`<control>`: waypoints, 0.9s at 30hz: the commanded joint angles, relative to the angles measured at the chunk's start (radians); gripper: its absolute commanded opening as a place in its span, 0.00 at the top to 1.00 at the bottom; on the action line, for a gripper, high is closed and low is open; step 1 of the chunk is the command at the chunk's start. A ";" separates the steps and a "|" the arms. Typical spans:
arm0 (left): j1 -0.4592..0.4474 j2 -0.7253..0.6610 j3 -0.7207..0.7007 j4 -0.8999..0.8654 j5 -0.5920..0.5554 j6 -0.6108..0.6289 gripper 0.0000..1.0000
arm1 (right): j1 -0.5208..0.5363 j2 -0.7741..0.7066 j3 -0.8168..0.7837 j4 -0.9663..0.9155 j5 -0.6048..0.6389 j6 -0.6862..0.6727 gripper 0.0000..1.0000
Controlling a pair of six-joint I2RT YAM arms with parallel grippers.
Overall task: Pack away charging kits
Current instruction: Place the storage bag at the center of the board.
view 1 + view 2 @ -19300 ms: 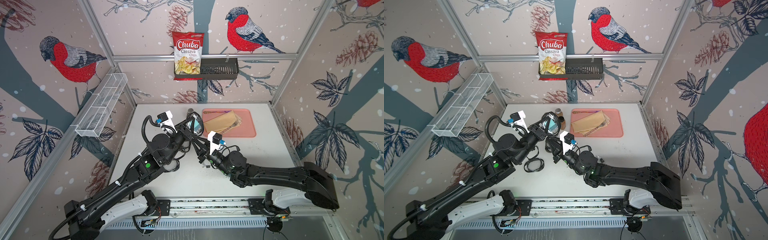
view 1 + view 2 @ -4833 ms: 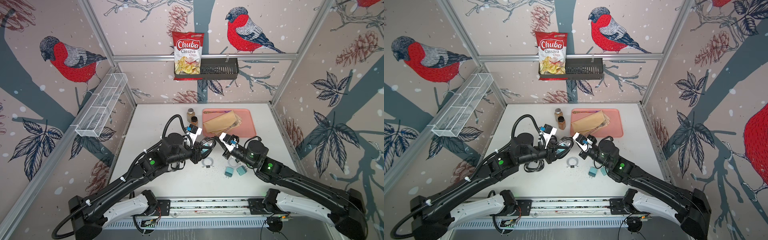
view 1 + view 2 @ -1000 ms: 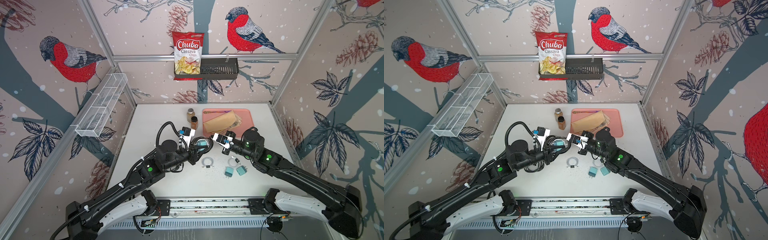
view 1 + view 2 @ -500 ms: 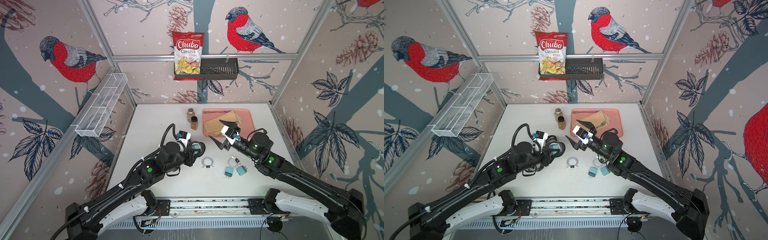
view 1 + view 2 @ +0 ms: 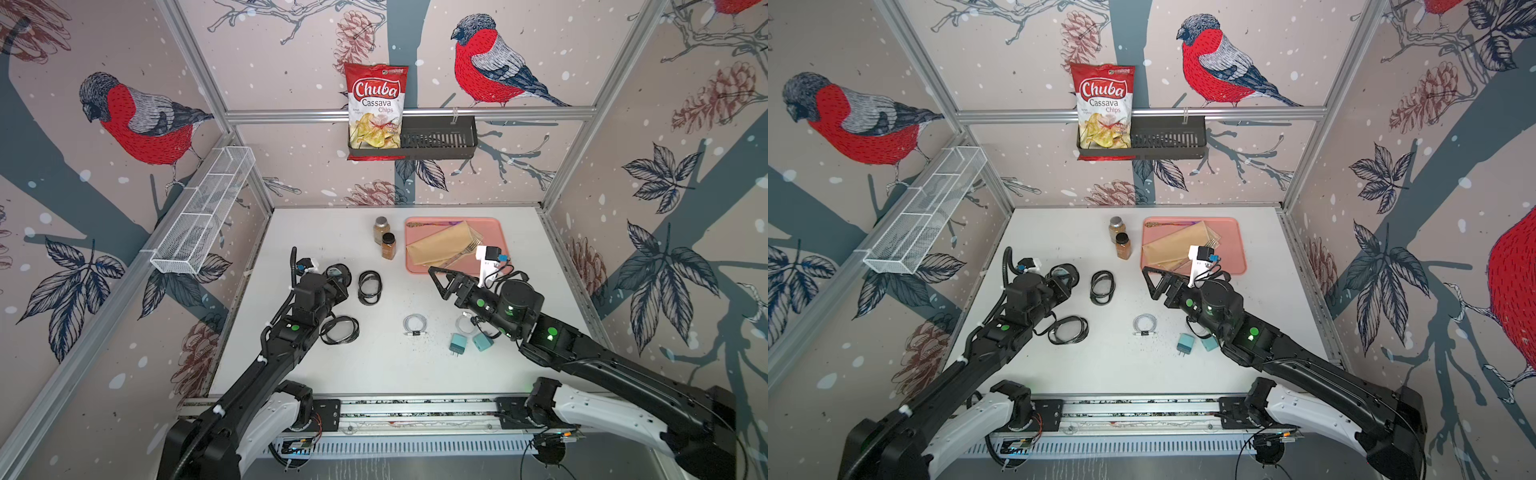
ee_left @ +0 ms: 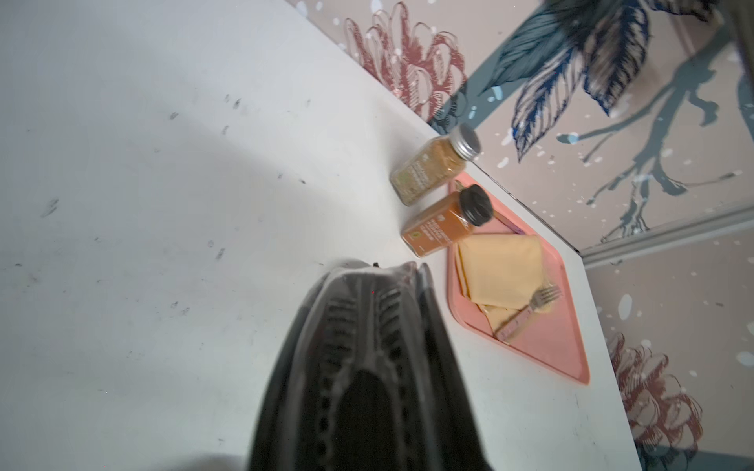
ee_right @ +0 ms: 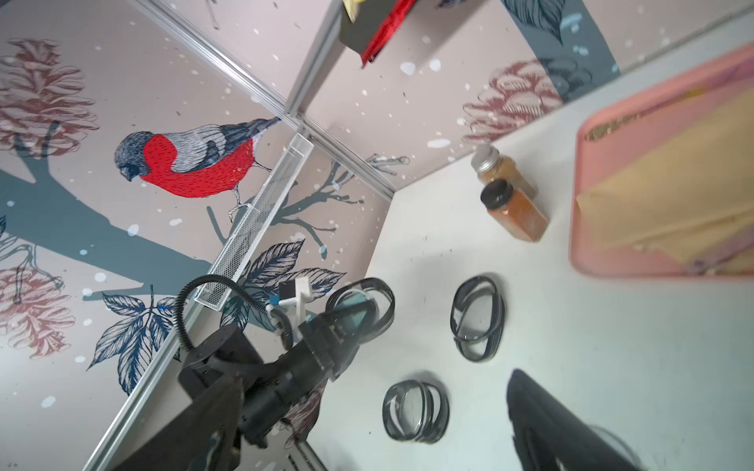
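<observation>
The robot's left gripper should set the clear black-rimmed case down on the bare table (image 5: 325, 284) (image 6: 198, 290) next to the two other cases.
My left gripper (image 5: 337, 277) is shut on a clear black-rimmed case (image 7: 361, 306), held off the table at the left; something teal shows inside it. In the left wrist view the case (image 6: 367, 346) fills the space between the fingers, blurred. My right gripper (image 5: 446, 282) hovers open and empty right of centre, apart from that case. Two more black-rimmed cases (image 5: 369, 287) (image 5: 340, 329) lie on the table by the left arm. A coiled white cable (image 5: 414, 324) lies mid-table. Two teal chargers (image 5: 458, 344) (image 5: 483, 343) and another cable (image 5: 465, 322) sit by the right arm.
Two brown spice jars (image 5: 381, 228) (image 5: 388, 246) stand at the back beside a pink tray (image 5: 500, 237) holding tan napkins and a fork. A chips bag (image 5: 376, 110) and a black basket (image 5: 436, 133) hang on the back wall. A white mesh rack (image 5: 203, 216) is on the left wall.
A second ago both grippers met at the held case mid-table, the right one shut. The right gripper has opened and drawn back; the left arm has carried the case leftward.
</observation>
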 commanded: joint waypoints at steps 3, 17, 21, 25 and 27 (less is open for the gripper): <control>0.066 0.160 0.007 0.273 0.042 -0.045 1.00 | -0.003 0.002 0.073 -0.142 0.053 0.157 0.00; 0.111 0.627 0.155 0.390 -0.107 -0.161 1.00 | -0.084 -0.206 -0.159 -0.147 0.118 0.256 0.00; 0.113 0.662 0.156 0.396 -0.113 -0.187 1.00 | -0.101 -0.240 -0.188 -0.158 0.132 0.200 0.00; 0.115 0.671 0.143 0.355 -0.153 -0.228 0.91 | -0.101 -0.284 -0.188 -0.234 0.224 0.188 0.00; 0.115 0.658 0.130 0.328 -0.177 -0.245 0.69 | -0.103 -0.302 -0.200 -0.250 0.242 0.212 0.00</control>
